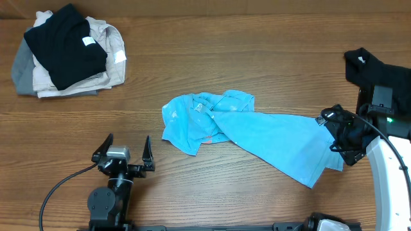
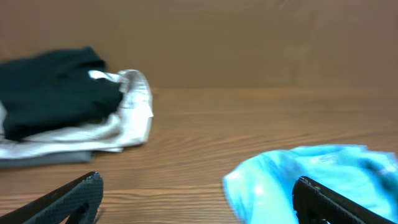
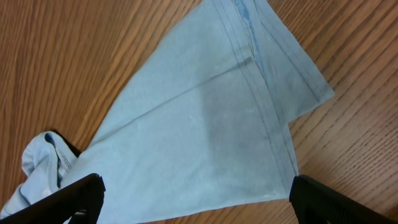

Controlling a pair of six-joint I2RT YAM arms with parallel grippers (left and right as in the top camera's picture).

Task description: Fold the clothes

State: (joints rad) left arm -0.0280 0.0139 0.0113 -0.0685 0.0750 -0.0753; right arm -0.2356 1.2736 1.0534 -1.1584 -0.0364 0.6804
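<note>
The light blue T-shirt's outer edge (image 1: 167, 125) (image 2: 244, 206) at its bunched end, opposite my right gripper, is the next spot for my left gripper to close on.
The light blue T-shirt (image 1: 244, 128) lies crumpled on the wooden table, bunched at its left and stretched out flat toward the right. My right gripper (image 1: 335, 130) is open just above the shirt's right end; the right wrist view shows the hemmed cloth (image 3: 205, 130) between the spread fingers (image 3: 196, 202). My left gripper (image 1: 126, 144) is open and empty, left of the shirt near the front edge. In the left wrist view (image 2: 199, 208) the shirt (image 2: 311, 177) lies ahead to the right. A black shirt (image 1: 67, 42) tops a pile at the back left (image 2: 56, 90).
Beige and grey garments (image 1: 106, 61) lie under the black shirt in the back-left pile. Another black cloth (image 1: 366, 67) with a white tag lies at the right edge beside the right arm. Bare wood runs between the pile and the blue shirt.
</note>
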